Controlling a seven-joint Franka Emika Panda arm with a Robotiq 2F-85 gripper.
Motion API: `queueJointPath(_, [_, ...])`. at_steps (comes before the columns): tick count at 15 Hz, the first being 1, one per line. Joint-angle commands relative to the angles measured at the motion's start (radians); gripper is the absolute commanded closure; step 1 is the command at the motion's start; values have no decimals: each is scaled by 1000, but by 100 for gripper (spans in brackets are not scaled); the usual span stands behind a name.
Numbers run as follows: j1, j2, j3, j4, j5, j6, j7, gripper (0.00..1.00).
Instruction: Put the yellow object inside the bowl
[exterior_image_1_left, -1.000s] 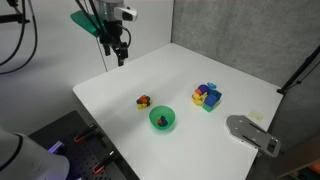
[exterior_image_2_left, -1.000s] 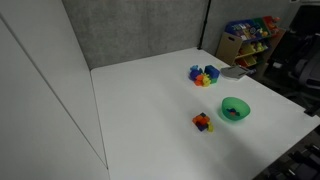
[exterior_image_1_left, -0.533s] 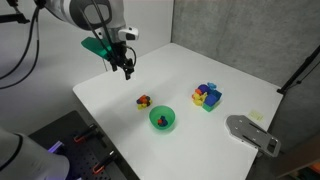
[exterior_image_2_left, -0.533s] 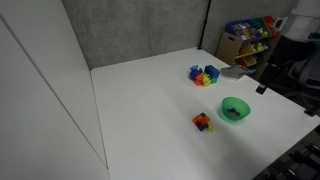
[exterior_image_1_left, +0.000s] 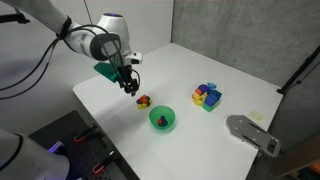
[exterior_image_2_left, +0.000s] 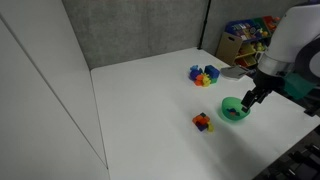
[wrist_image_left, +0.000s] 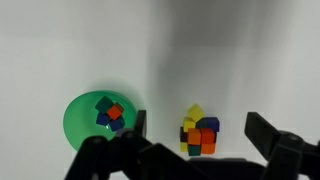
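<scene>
The sides of the yellow object (exterior_image_1_left: 141, 104) (wrist_image_left: 195, 112), which sticks out from the small cluster next to the green bowl, are going to be gripped by my closing gripper.
The yellow object (wrist_image_left: 193, 113) is a tiny yellow piece at the top of a small cluster with red, orange and dark pieces. The cluster lies on the white table next to the bowl in both exterior views (exterior_image_1_left: 143, 101) (exterior_image_2_left: 203, 121). The small bright green bowl (exterior_image_1_left: 171, 123) (exterior_image_2_left: 224, 108) (wrist_image_left: 72, 120) holds a few small coloured pieces. My gripper (exterior_image_1_left: 130, 88) (exterior_image_2_left: 250, 103) (wrist_image_left: 200, 135) is open and empty. It hovers above the small cluster, with one finger on each side of it in the wrist view.
A bigger cluster of blue, yellow, red and purple blocks (exterior_image_1_left: 207, 96) (exterior_image_2_left: 204, 75) sits farther back on the table. A grey device (exterior_image_1_left: 250, 133) lies at the table's edge. A shelf with toys (exterior_image_2_left: 250, 35) stands beyond the table.
My gripper has come mostly straight down and is still well above the small cluster beside the bowl. The arm shows more fully in the second exterior view than before.
</scene>
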Motion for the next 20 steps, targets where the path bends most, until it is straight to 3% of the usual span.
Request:
queueJointPath(1, [5, 126, -7, 22, -96, 96, 135, 0])
queueJointPath(6, [52, 226, -56, 49, -192, 148, 261, 0])
queueJointPath(7, [46, 203, -49, 23, -149, 148, 205, 0])
queueJointPath(12, [57, 217, -58, 26, -151, 149, 209, 0])
queueJointPath(20, [111, 386, -104, 87, -161, 282, 246, 0])
